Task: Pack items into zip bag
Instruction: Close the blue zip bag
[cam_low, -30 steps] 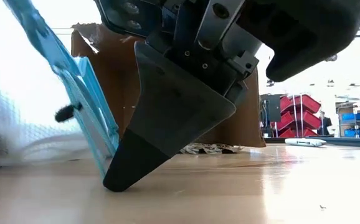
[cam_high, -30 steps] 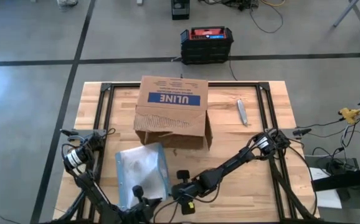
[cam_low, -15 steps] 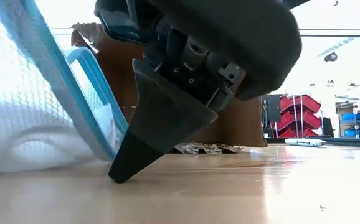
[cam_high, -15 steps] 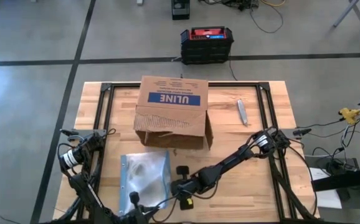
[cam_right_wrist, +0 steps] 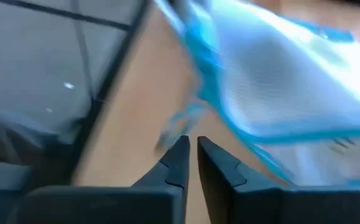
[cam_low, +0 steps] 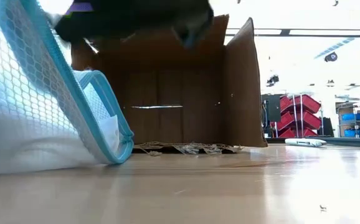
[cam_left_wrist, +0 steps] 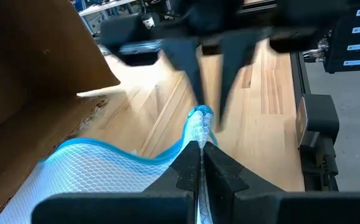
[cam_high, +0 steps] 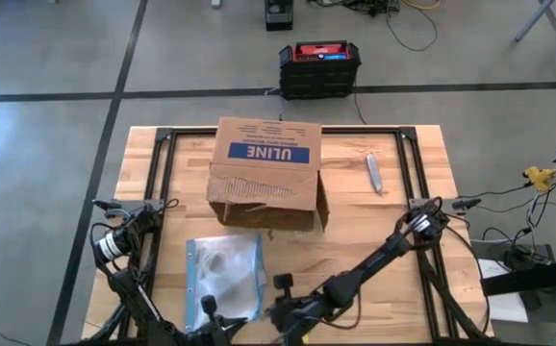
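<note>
The blue cord of the zipper hangs beside the nearly closed fingers of the robot's right gripper, so that gripper should open them and grab the cord (cam_right_wrist: 166,140) before it pulls the zipper.
The zip bag (cam_high: 225,274), clear with a blue rim, lies on the wood in front of the brown ULINE box (cam_high: 264,173). Pale items (cam_high: 222,259) show through its wall; one white piece (cam_low: 108,134) sits behind the blue rim. My left gripper (cam_left_wrist: 202,158) stands at the bag's near edge, shut on it. My right gripper (cam_right_wrist: 191,146) hovers just right of the bag's near right corner, clear of the table. Its fingers stand a narrow gap apart with nothing between them. In the low view it is only a dark blur (cam_low: 130,18) at the top. My left gripper pinches the bag's blue-rimmed edge (cam_left_wrist: 200,134) between its two fingers, close to a corner. The fingers come from the table's near side, slanting a little downward. The pinched edge stands raised (cam_low: 5,25), and the rest of the bag rests on the table.
The ULINE box lies on its side, its open mouth (cam_low: 180,106) facing the bag. A small pale tool (cam_high: 374,173) lies right of the box. Black frame rails (cam_high: 417,192) run along the table's sides. Bare wood spreads right of the bag.
My right gripper has lifted off the table beside the bag, where its fingertip stood, and drawn back toward the near right, tipping as it rose. The bag's blue rim has sunk lower and the bag now lies squarer to the table's edges.
</note>
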`<state>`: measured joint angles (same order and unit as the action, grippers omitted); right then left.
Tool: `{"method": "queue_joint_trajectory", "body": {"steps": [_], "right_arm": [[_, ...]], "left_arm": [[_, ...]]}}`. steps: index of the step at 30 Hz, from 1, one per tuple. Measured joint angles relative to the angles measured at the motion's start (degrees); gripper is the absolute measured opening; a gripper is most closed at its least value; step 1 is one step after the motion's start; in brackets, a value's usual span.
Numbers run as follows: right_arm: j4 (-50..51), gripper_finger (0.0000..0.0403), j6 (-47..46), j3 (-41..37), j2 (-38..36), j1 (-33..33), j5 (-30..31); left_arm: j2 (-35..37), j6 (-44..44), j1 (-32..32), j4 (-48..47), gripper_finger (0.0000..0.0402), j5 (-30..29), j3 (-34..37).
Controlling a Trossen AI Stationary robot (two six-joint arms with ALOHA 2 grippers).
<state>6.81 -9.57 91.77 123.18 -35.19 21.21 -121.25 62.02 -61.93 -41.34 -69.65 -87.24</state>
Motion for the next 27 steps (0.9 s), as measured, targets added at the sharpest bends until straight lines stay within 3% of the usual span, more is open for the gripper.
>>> {"method": "queue_joint_trajectory", "body": {"steps": [4,10,15,20,27], "right_arm": [[0.83,0.0086,0.65,-0.02,0.0,0.4,1.63],[-4.71,0.0177,-0.42,0.0,0.97,0.16,-1.06],[-5.86,0.02,-4.96,0.0,2.17,0.89,-0.29],[-7.09,0.0161,-7.38,0.0,3.22,1.3,-0.04],[-11.82,0.0021,-7.33,0.0,4.45,1.56,-0.01]], "left_arm": [[0.0,0.0,0.0,0.0,0.0,0.03,0.02],[-0.01,0.0,0.04,0.02,0.0,0.11,0.02],[-0.02,0.0,0.09,-0.02,0.0,0.03,0.07],[-0.07,0.0,0.11,-0.02,0.0,-0.07,0.07],[-0.07,0.87,0.17,0.07,0.0,-0.92,0.07]]}}
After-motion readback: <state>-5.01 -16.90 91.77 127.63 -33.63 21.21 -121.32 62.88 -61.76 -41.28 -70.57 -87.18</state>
